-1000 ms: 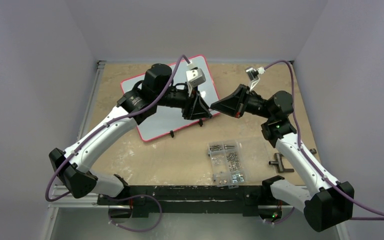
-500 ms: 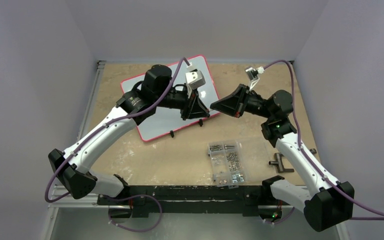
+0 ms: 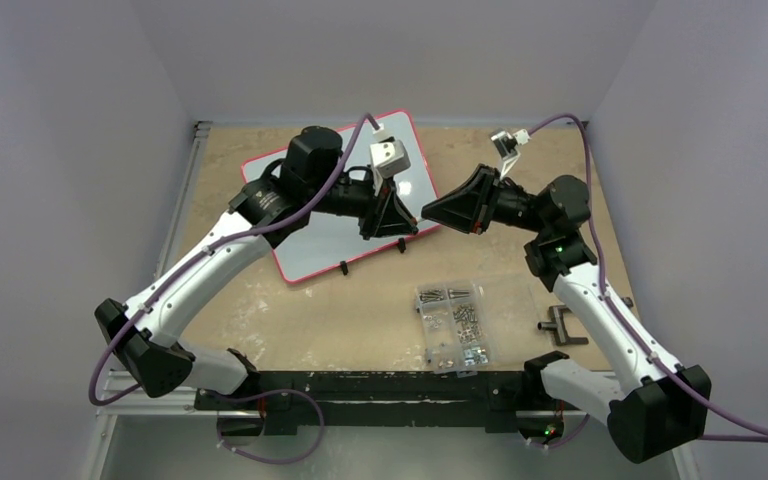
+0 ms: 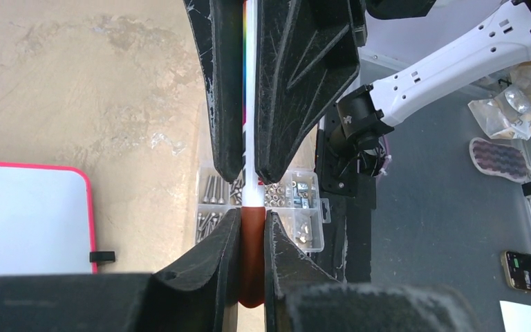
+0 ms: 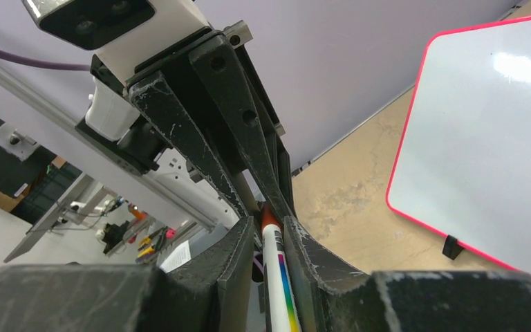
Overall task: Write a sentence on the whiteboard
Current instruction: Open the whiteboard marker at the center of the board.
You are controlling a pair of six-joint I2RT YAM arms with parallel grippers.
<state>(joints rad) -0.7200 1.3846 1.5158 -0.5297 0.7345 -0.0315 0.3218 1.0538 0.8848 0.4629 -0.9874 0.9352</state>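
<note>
My left gripper needs to set the red-brown cap free on the bare table (image 3: 397, 321), where I need to leave it next to the clear screw box.
The whiteboard (image 3: 322, 243) lies tilted at the back left of the table. It also shows in the left wrist view (image 4: 28, 221) and the right wrist view (image 5: 484, 138), and I see no sentence on it. My left gripper (image 3: 403, 221) and right gripper (image 3: 432, 213) meet tip to tip above the board's right corner. My left gripper (image 4: 251, 216) is shut on the red-brown cap (image 4: 252, 256) of a marker. My right gripper (image 5: 269, 227) is shut around its white barrel (image 5: 281, 280), which has a rainbow stripe.
A clear compartmented screw box (image 3: 455, 325) sits at the near middle of the table, below the grippers in the left wrist view (image 4: 287, 207). A black T-shaped tool (image 3: 560, 327) lies by the right arm. Grey walls close in the table.
Both grippers have stayed almost in place; the left one has closed and the right one has stayed shut on the marker. They still have the marker between them.
</note>
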